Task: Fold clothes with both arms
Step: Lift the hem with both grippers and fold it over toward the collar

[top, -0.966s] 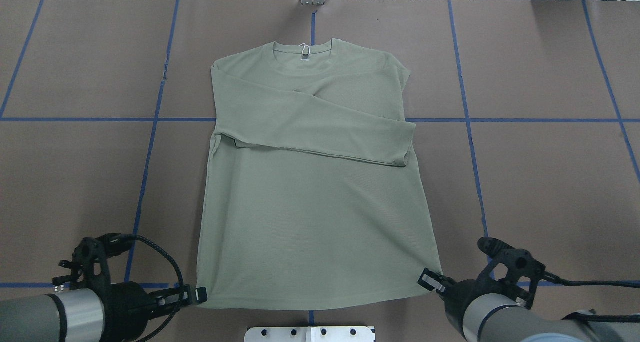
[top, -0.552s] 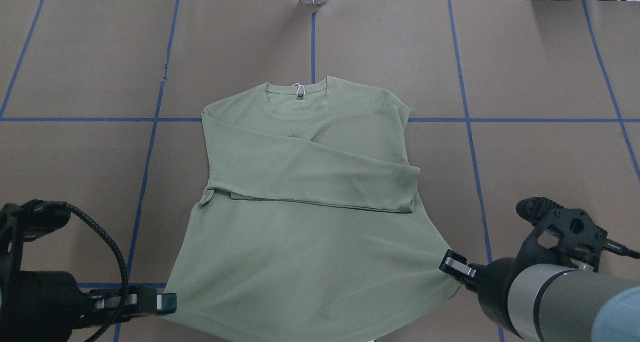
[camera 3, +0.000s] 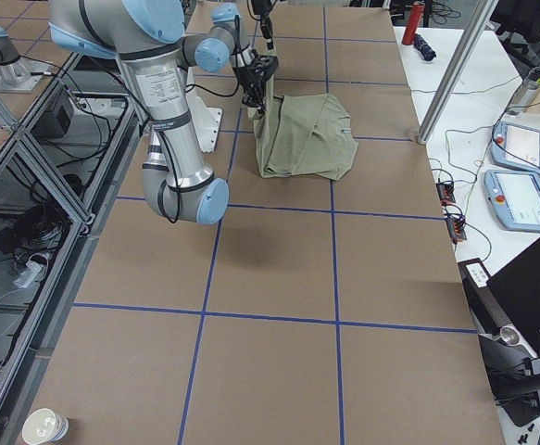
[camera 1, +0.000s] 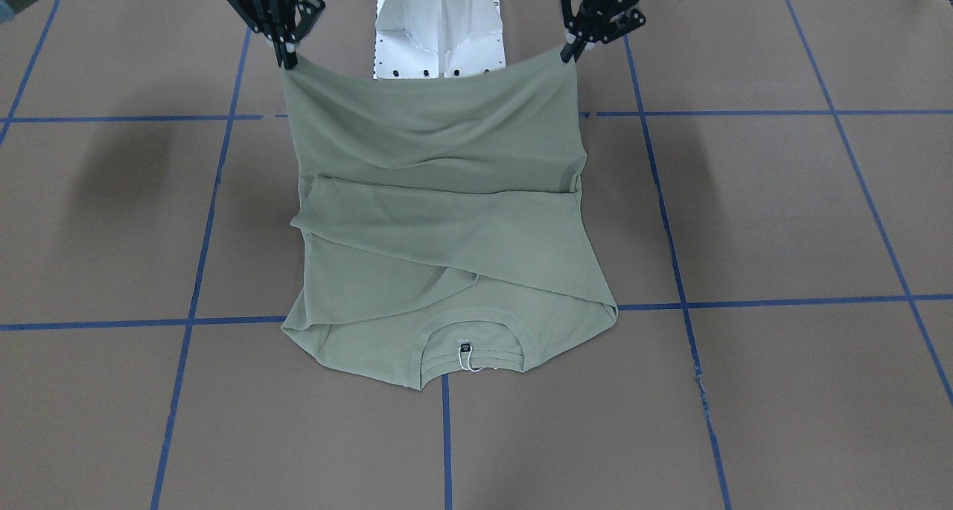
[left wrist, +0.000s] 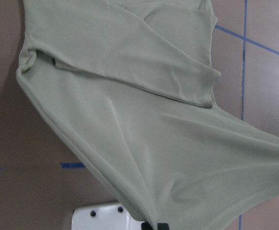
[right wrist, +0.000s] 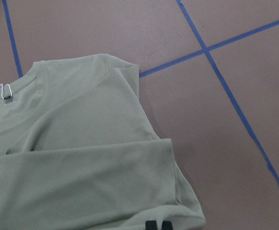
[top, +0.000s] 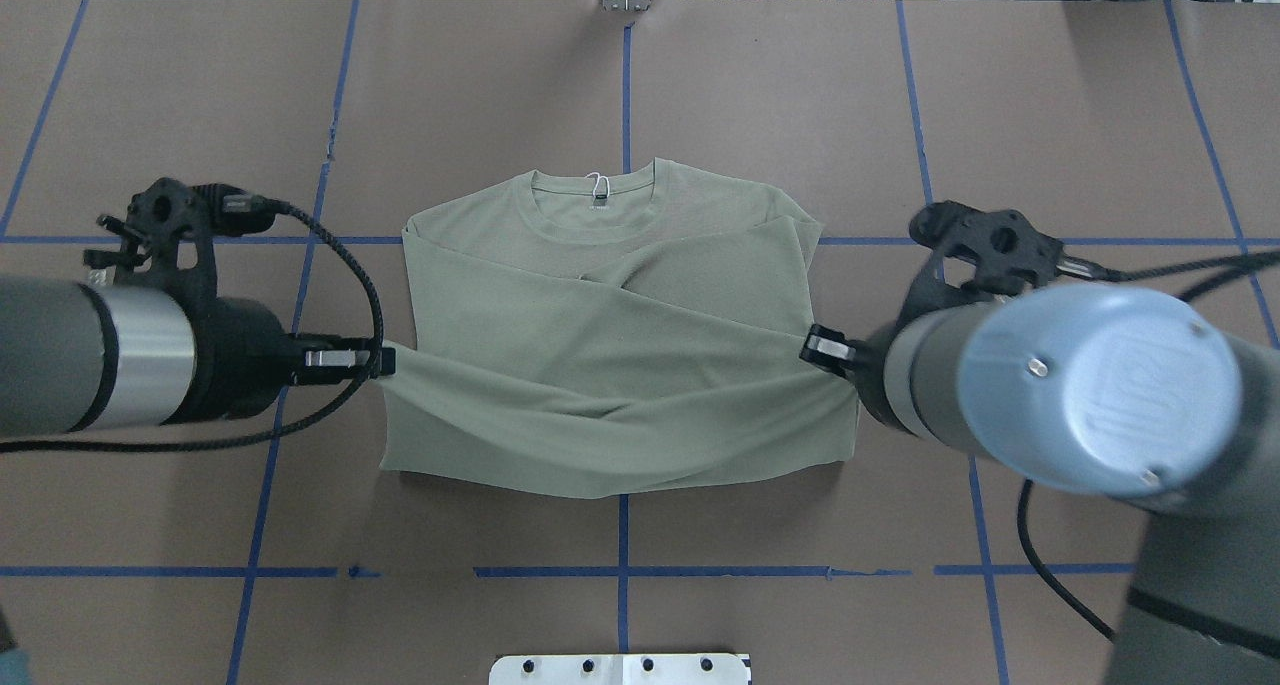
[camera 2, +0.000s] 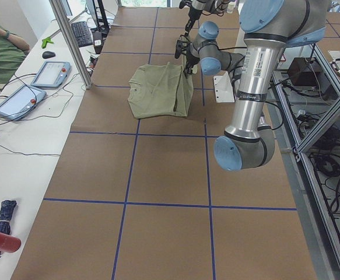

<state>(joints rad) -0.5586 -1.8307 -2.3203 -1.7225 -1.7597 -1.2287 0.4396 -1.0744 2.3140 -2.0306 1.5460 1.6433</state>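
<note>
Next, I let go of the shirt's hem corner with my left gripper just past the shirt's outer shoulder fold (camera 1: 618, 342), level with the shirt's neck opening.
The sage-green shirt (top: 610, 295) lies face up on the brown table, neck (top: 597, 187) far from the robot, both sleeves crossed over the chest. Its hem is lifted off the table and hangs stretched between the two grippers above the shirt's middle. My left gripper (top: 385, 361) is shut on the hem's left corner and my right gripper (top: 815, 345) is shut on the right corner. The front view shows the shirt (camera 1: 447, 220) rising to the left gripper (camera 1: 569, 52) and right gripper (camera 1: 287, 57). Each wrist view shows the shirt (left wrist: 144, 120) (right wrist: 82, 158) below its fingertips.
The white pedestal base (top: 620, 668) stands at the near table edge, behind the raised hem. Blue tape lines (top: 290, 335) grid the brown table (top: 1050, 115). Beyond the far edge stand a metal post (camera 2: 70, 41), tablets (camera 2: 50, 73) and a seated person (camera 2: 0, 52).
Both grippers have risen and moved forward from the near edge with the hem corners. The hem now hangs over the shirt's middle. The shirt slid slightly toward the robot.
</note>
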